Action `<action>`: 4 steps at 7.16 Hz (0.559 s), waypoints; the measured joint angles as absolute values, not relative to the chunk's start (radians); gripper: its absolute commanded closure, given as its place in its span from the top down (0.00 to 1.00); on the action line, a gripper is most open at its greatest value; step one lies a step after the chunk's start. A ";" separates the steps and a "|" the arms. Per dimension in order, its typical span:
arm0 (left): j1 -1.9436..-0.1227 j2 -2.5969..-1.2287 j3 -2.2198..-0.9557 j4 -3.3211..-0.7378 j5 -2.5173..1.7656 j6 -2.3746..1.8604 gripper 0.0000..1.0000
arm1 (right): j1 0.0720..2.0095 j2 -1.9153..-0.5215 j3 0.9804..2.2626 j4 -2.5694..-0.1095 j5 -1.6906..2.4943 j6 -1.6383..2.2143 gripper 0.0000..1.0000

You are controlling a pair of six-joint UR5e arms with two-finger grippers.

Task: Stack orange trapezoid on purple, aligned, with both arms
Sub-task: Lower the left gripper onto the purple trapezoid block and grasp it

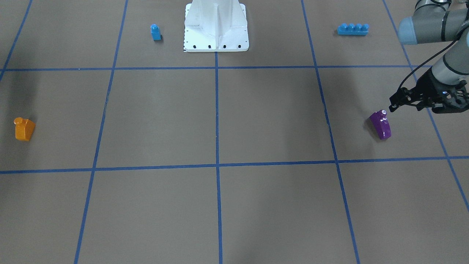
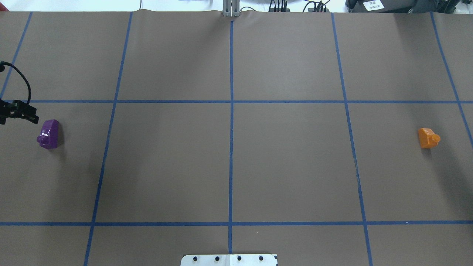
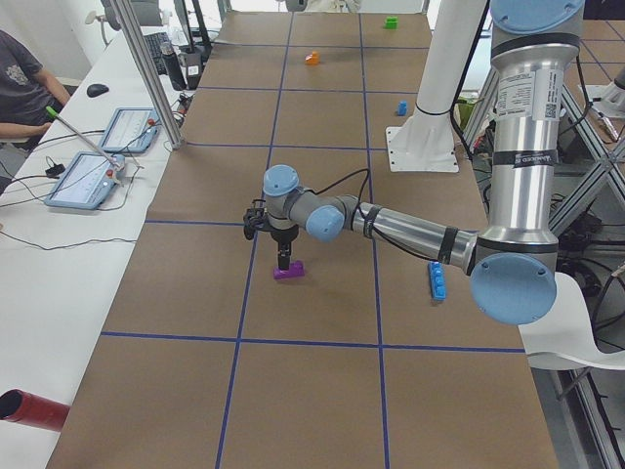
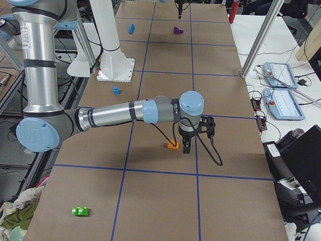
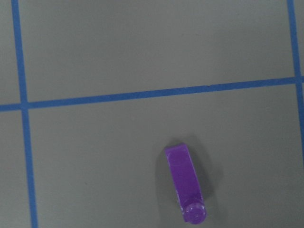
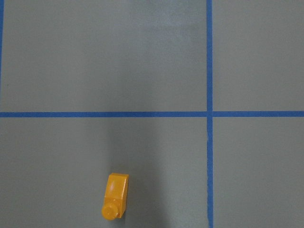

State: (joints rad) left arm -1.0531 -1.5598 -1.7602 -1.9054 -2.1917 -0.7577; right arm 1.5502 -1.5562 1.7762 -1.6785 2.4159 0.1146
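The robot's left gripper will next move to the purple brick's studded end [image 1: 379, 118] [image 5: 191, 199] and close there, leaving the brick's smooth end sticking out.
The purple brick [image 1: 381, 125] lies on the brown table at the robot's left side; it also shows in the overhead view [image 2: 49, 133] and low in the left wrist view [image 5: 185, 185]. My left gripper [image 1: 392, 103] hangs just above and beside it, not touching, fingers wide open and empty. The orange trapezoid [image 1: 24, 129] lies at the opposite side, shown in the overhead view [image 2: 428, 137] and the right wrist view [image 6: 115, 195]. My right gripper [image 4: 187, 146] hangs right next to the orange trapezoid [image 4: 173, 145]; it shows only in that side view, so I cannot tell whether it is open.
A small blue single-stud brick [image 1: 155, 32] and a long blue four-stud brick [image 1: 353, 29] sit on either side of the white robot base [image 1: 216, 25]. A green brick [image 4: 80, 211] lies near the table's end. Blue tape lines grid the table.
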 measured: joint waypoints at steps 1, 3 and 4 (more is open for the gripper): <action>-1.007 -1.565 -1.702 -1.996 -2.156 -0.834 1.00 | 1.550 -1.556 1.776 -1.679 2.417 0.115 1.00; -0.940 -1.578 -1.617 -2.107 -2.116 -0.910 0.75 | 1.549 -1.555 1.775 -1.680 2.417 0.115 1.00; -0.923 -1.582 -1.605 -2.122 -2.110 -0.919 0.19 | 1.550 -1.554 1.774 -1.680 2.418 0.115 1.00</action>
